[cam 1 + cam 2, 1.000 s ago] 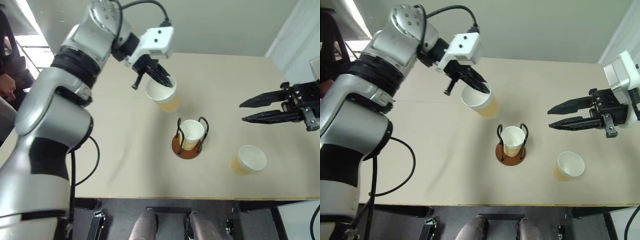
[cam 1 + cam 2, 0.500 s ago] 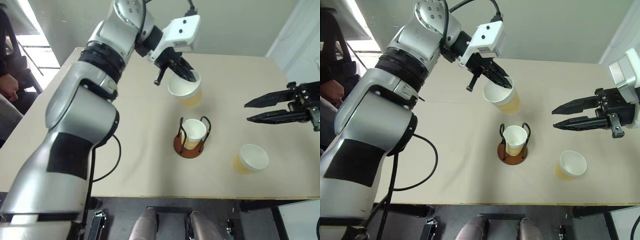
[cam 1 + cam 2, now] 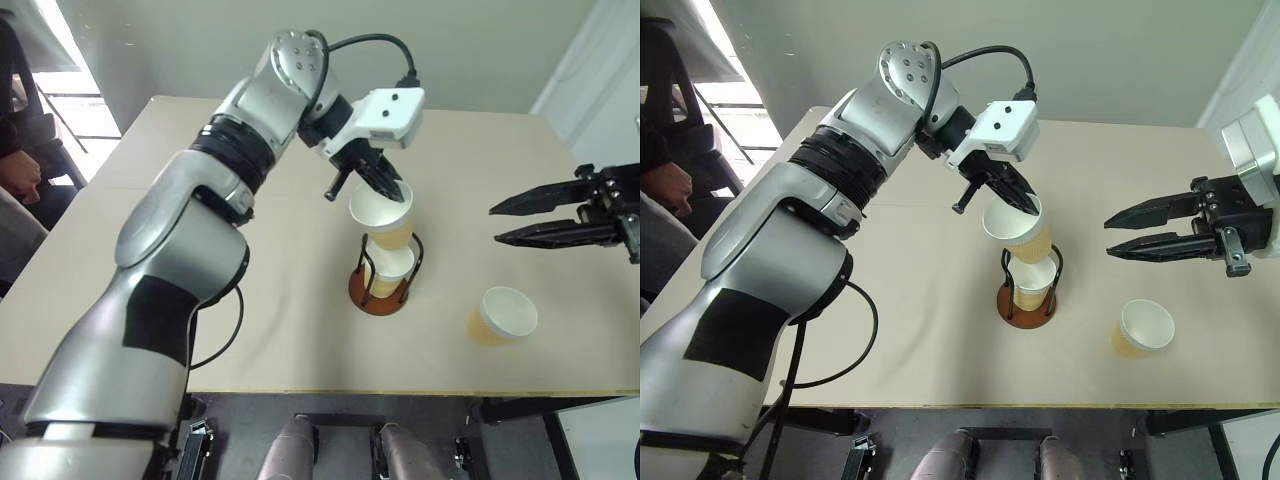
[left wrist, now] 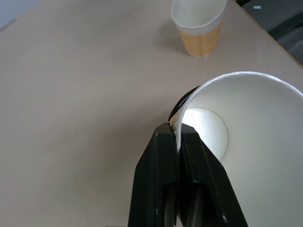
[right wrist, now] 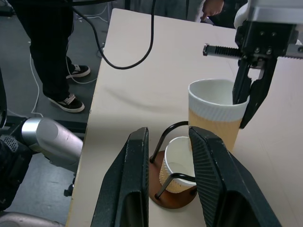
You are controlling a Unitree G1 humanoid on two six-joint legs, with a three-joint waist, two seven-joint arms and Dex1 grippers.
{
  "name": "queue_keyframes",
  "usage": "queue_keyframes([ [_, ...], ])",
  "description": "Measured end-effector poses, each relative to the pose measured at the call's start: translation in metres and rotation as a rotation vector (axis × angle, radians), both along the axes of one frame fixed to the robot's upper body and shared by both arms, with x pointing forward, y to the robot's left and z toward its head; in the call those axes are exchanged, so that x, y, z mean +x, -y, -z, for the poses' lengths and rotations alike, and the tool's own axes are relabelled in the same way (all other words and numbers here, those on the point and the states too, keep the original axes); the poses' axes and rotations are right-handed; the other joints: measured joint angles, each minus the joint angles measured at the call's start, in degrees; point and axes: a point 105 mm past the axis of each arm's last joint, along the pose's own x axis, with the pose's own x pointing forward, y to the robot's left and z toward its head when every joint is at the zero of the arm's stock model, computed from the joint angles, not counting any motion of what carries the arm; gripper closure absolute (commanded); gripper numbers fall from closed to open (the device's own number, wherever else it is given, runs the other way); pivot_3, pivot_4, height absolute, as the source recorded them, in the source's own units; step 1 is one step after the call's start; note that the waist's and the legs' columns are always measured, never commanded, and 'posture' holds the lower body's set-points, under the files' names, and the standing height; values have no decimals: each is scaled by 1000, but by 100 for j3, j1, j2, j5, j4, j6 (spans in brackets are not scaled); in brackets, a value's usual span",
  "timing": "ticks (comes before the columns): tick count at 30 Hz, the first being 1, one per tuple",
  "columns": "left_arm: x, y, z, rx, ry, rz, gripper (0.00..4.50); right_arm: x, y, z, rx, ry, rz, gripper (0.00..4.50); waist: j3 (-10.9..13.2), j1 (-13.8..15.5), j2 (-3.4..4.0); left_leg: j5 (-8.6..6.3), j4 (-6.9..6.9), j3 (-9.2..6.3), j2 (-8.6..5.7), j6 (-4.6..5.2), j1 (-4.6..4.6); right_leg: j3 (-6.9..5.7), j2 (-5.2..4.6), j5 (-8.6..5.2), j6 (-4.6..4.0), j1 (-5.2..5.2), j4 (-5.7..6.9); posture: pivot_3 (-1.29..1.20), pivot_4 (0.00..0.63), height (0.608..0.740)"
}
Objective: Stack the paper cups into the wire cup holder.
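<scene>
I will let go of the tan paper cup with my left gripper inside the other cup (image 3: 387, 262) between the black loops of the wire cup holder.
My left gripper (image 3: 391, 187) is shut on the rim of a tan paper cup (image 3: 383, 214) with a white inside. It holds that cup tilted, just above the wire cup holder (image 3: 377, 299). The holder's black loops stand around a second cup (image 3: 391, 268). In the left wrist view the pinched rim sits between the fingers (image 4: 163, 156). A third cup (image 3: 503, 317) stands upright on the table to the right of the holder, near the front edge. My right gripper (image 3: 494, 224) hovers open and empty at the right, pointing toward the holder (image 5: 170, 198).
The beige table (image 3: 250, 330) ends close in front of the holder and the third cup. A person sits past the table's left edge (image 3: 18, 170). A person's legs and shoes (image 5: 61, 56) and a black cable show beyond the table.
My left gripper has carried its cup to the right and a little down, from beside the holder to right above it. The right gripper has kept still.
</scene>
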Motion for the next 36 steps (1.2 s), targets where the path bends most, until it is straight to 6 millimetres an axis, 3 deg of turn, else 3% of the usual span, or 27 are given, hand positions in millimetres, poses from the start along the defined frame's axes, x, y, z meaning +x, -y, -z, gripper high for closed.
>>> queue_keyframes([
  [24, 1, 8, 28, 109, 26, 48, 4455, -1, -3, -2, 13, 7, 17, 3210, 0, 0, 0, -20, 45, 60, 0, 44, 2, 23, -13, 14, 20, 2, 3, 0, 150, 740],
  [29, 0, 10, 28, 101, 4, 37, 3187, -1, -3, -2, 16, 2, 22, 3210, 0, 1, 0, -22, 45, 62, 1, 47, 2, 25, -13, 15, 21, 2, 1, 0, 150, 740],
  [36, -1, 11, 27, 86, -12, 38, 606, 0, -3, -2, 16, -2, 27, 3210, 0, 0, 0, -22, 45, 63, 0, 47, 2, 25, -13, 15, 21, 2, 0, 0, 150, 740],
])
